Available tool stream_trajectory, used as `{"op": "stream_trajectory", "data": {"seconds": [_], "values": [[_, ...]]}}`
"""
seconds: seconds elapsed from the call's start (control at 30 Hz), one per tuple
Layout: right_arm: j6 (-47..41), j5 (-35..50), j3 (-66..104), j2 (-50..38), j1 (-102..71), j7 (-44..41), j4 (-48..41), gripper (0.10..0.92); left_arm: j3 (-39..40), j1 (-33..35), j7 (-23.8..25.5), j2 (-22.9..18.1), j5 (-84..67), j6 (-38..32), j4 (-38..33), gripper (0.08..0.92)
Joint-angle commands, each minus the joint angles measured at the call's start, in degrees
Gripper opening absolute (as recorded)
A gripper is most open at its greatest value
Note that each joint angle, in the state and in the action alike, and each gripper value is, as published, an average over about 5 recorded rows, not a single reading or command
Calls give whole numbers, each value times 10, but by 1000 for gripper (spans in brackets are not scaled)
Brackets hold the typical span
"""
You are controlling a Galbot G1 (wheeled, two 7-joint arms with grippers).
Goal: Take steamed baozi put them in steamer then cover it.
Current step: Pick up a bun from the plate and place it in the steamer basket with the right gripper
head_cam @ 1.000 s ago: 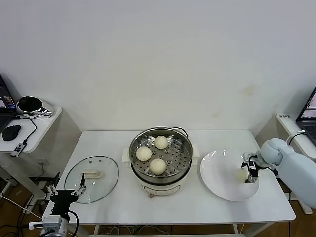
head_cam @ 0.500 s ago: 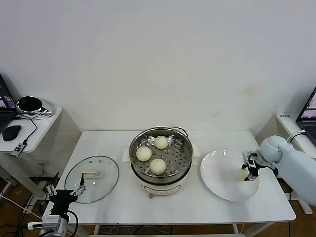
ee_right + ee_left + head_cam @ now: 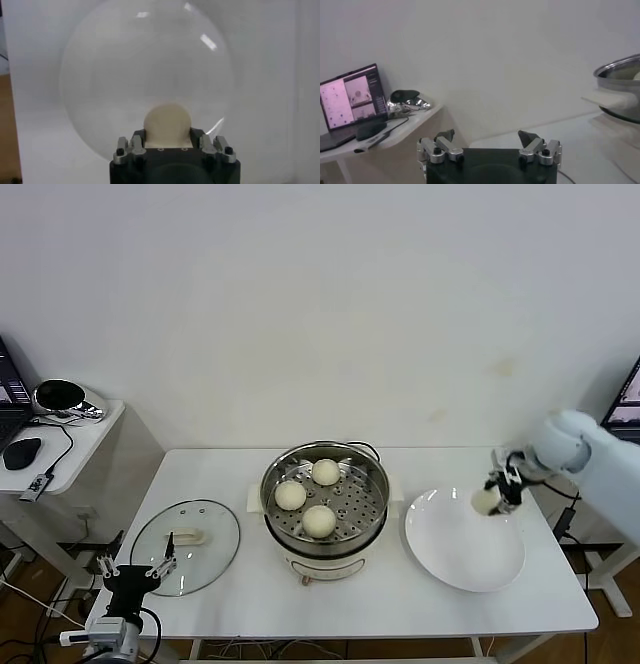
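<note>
Next, I let go of the baozi with my right gripper on the steamer tray's bare side (image 3: pixel 352 494) nearest the white plate.
The steel steamer (image 3: pixel 375 474) stands mid-table on its cream base, with three cream-white baozi (image 3: pixel 319 520) on its perforated tray. My right gripper (image 3: pixel 494 494) is shut on the fourth baozi (image 3: pixel 486 501) and holds it in the air above the white plate's far right part. In the right wrist view that baozi (image 3: pixel 167 122) sits between the fingers, with the plate (image 3: pixel 125 65) below. The glass cover (image 3: pixel 186 545) with its cream handle lies flat at the table's left. My left gripper (image 3: pixel 133 573) is open and empty at the table's front left corner, beside the cover.
The round white plate (image 3: pixel 450 549) lies right of the steamer. A side table (image 3: pixel 60 434) with a mouse and a laptop stands at far left, also in the left wrist view (image 3: pixel 395 130). Another laptop shows at the right edge.
My right gripper has lifted the baozi up off the plate. The left arm has not moved.
</note>
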Motion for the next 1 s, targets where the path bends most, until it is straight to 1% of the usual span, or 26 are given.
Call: {"op": "stream_trajectory", "data": {"seconds": [0.03, 0.17, 0.33, 0.5, 0.7, 1.0], "values": [[-106, 224, -256, 57, 333, 37, 109, 566, 3, -3, 0, 2, 0, 0, 0, 823], [-133, 274, -275, 127, 346, 67, 105, 568, 3, -4, 0, 1, -1, 0, -1, 823], [-172, 331, -278, 196, 312, 114, 90, 570, 3, -3, 0, -2, 0, 0, -2, 823], [-210, 370, -277, 260, 277, 159, 66, 576, -1, -4, 0, -4, -1, 0, -2, 823], [-216, 357, -278, 305, 236, 174, 27, 577, -3, -3, 0, -10, -1, 0, -3, 823], [-215, 313, -275, 316, 188, 167, -28, 577, -7, -4, 0, -7, -5, -1, -4, 823]]}}
